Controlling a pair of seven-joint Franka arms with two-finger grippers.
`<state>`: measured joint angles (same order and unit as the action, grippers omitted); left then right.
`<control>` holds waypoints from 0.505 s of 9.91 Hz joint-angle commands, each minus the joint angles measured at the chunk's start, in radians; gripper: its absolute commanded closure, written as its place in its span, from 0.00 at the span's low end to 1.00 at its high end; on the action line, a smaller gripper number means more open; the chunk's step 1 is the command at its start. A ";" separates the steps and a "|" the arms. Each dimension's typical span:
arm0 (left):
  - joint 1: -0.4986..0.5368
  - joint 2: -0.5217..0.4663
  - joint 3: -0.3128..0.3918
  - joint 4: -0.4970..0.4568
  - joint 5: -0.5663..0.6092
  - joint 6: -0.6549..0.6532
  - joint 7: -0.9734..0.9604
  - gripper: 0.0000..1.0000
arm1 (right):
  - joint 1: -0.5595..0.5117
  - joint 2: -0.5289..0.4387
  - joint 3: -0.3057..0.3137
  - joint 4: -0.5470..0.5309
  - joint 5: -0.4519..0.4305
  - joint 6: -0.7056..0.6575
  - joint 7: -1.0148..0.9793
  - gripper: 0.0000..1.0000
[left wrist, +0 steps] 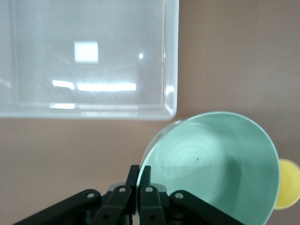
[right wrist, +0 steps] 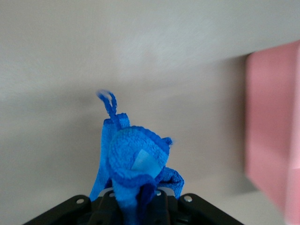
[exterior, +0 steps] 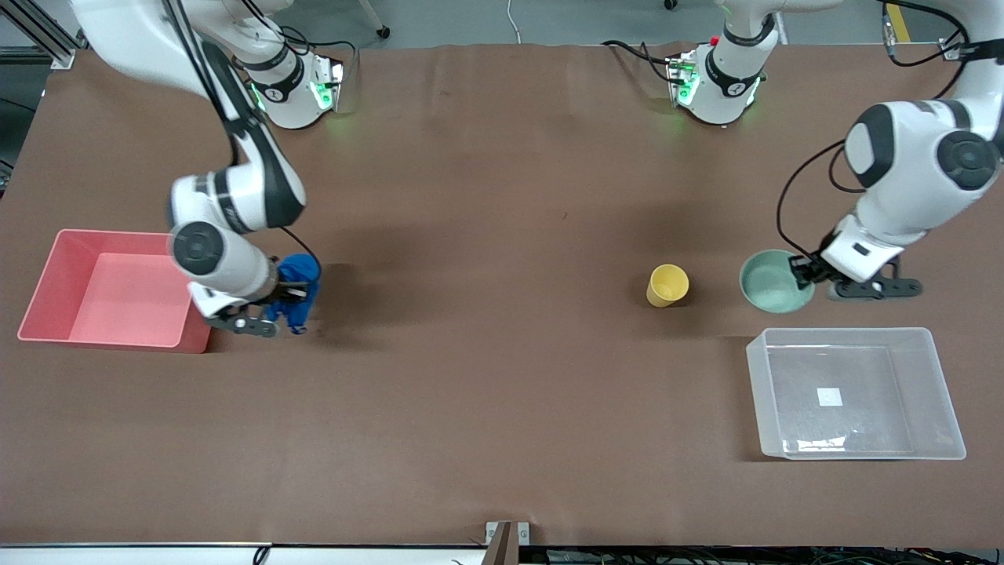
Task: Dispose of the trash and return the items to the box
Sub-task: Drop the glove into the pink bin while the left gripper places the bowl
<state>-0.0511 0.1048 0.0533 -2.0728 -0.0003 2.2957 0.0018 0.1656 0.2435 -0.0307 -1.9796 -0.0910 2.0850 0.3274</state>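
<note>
Next, my left gripper releases the mint-green bowl in the clear box [exterior: 813,395] [left wrist: 110,52] by the white label, toward the side where the yellow cup is.
My right gripper [exterior: 284,295] is shut on the bright blue wad of cloth [exterior: 297,292], held above the table beside the pink bin [exterior: 47,282]; the wad [right wrist: 133,159] hides the fingers in the right wrist view, with a strand sticking out. My left gripper [exterior: 802,271] is shut on the rim of the mint-green bowl [exterior: 772,282], which is tilted in the left wrist view [left wrist: 220,164]. The yellow cup [exterior: 667,285] stands on the table beside the bowl, toward the right arm's end. The clear box [exterior: 925,345] with a white label lies nearer the front camera than the bowl.
The pink bin's wall [right wrist: 272,140] shows at the edge of the right wrist view. The clear box's rim [left wrist: 171,61] and the cup's edge [left wrist: 286,187] show in the left wrist view. Brown table surface lies between the two arms.
</note>
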 commanded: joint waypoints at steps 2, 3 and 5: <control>0.005 0.321 0.048 0.355 -0.003 -0.053 0.056 1.00 | -0.339 -0.104 0.006 -0.016 -0.007 -0.046 -0.503 0.99; 0.014 0.402 0.060 0.467 -0.038 -0.085 0.102 1.00 | -0.441 -0.096 0.006 -0.021 -0.007 -0.028 -0.642 0.99; 0.019 0.550 0.136 0.588 -0.154 -0.088 0.234 1.00 | -0.556 -0.073 0.006 -0.079 -0.006 0.091 -0.789 0.98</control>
<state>-0.0389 0.5156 0.1481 -1.5957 -0.0929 2.2359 0.1490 -0.3453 0.1600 -0.0521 -2.0111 -0.0930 2.1110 -0.4156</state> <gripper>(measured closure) 0.960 0.855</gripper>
